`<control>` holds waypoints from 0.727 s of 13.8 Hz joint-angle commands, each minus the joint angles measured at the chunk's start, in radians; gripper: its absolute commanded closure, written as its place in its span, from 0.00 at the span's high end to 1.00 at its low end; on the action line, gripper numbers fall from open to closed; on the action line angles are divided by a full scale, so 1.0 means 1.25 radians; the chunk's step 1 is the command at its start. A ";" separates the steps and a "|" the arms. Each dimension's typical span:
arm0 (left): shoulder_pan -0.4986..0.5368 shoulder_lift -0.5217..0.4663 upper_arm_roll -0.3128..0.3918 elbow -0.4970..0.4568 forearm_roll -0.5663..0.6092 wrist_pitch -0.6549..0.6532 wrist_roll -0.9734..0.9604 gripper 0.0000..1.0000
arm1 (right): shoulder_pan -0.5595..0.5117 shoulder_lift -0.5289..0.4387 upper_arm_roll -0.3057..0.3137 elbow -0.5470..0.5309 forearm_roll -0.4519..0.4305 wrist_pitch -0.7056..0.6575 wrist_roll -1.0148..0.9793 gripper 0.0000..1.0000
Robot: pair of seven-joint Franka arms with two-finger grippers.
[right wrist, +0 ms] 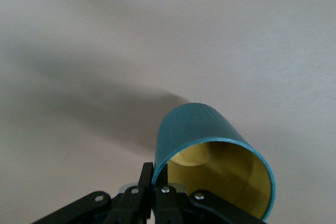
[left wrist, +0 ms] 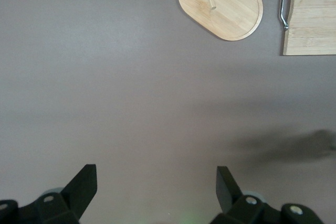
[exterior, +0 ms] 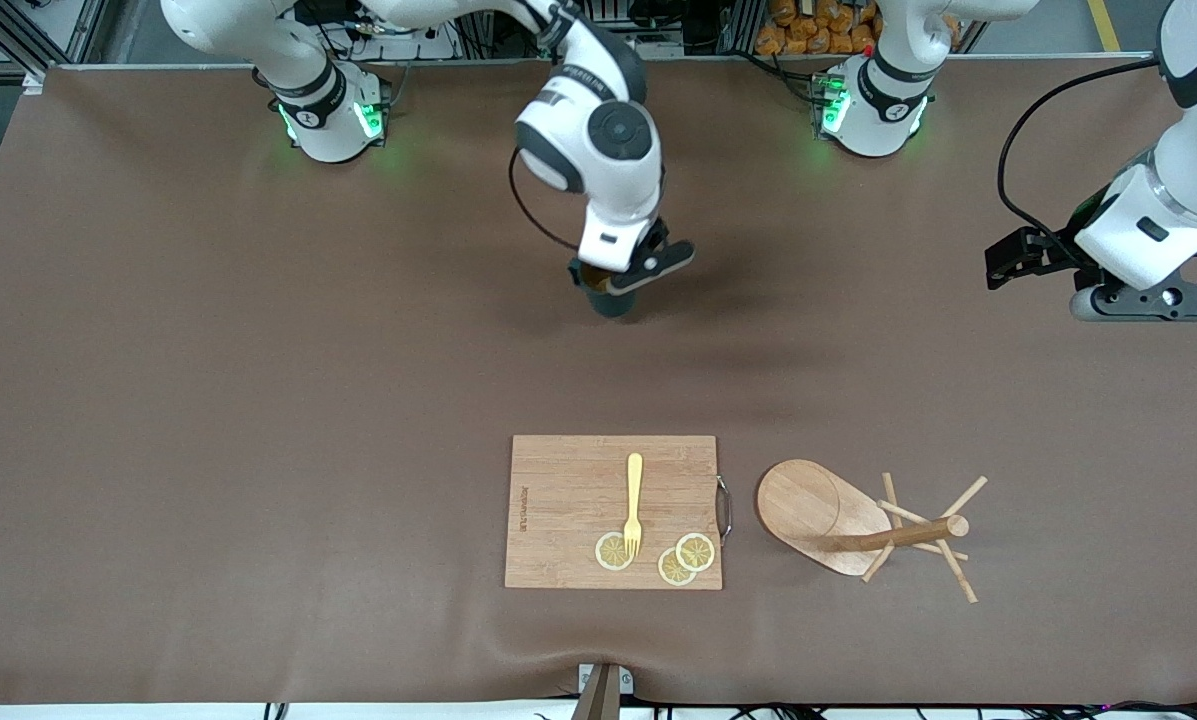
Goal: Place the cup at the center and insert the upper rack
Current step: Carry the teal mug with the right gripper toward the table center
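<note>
The robot's right gripper should put the teal cup down on the bare table (exterior: 632, 293) on the robot's side of the cutting board, in line with the yellow fork.
My right gripper (exterior: 626, 278) is shut on the rim of the teal cup (exterior: 610, 297) and holds it over the middle of the table. In the right wrist view the cup (right wrist: 197, 127) shows its yellow inside, one finger inside the rim and one outside at my right gripper (right wrist: 157, 179). A wooden mug tree stands upright beside the cutting board, toward the left arm's end; its base shows in the left wrist view (left wrist: 231, 9). My left gripper (exterior: 1153, 300) is open and empty, its fingers (left wrist: 84, 182) wide apart over bare table.
A wooden cutting board (exterior: 568, 490) with a metal handle lies near the front edge. On it are a yellow fork (exterior: 634, 500) and three lemon slices (exterior: 683, 560). The board's edge also shows in the left wrist view (left wrist: 312, 24).
</note>
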 commanded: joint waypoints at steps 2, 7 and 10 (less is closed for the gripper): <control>0.011 -0.012 -0.008 -0.007 -0.006 0.002 -0.010 1.00 | 0.046 0.041 -0.010 0.046 -0.021 -0.009 -0.001 0.00; 0.007 -0.007 -0.008 -0.005 -0.002 0.008 -0.010 1.00 | 0.078 0.091 -0.010 0.046 -0.130 -0.009 -0.005 0.00; 0.008 -0.007 -0.008 -0.005 -0.001 0.009 -0.010 1.00 | 0.089 0.093 -0.009 0.052 -0.122 -0.010 0.001 0.00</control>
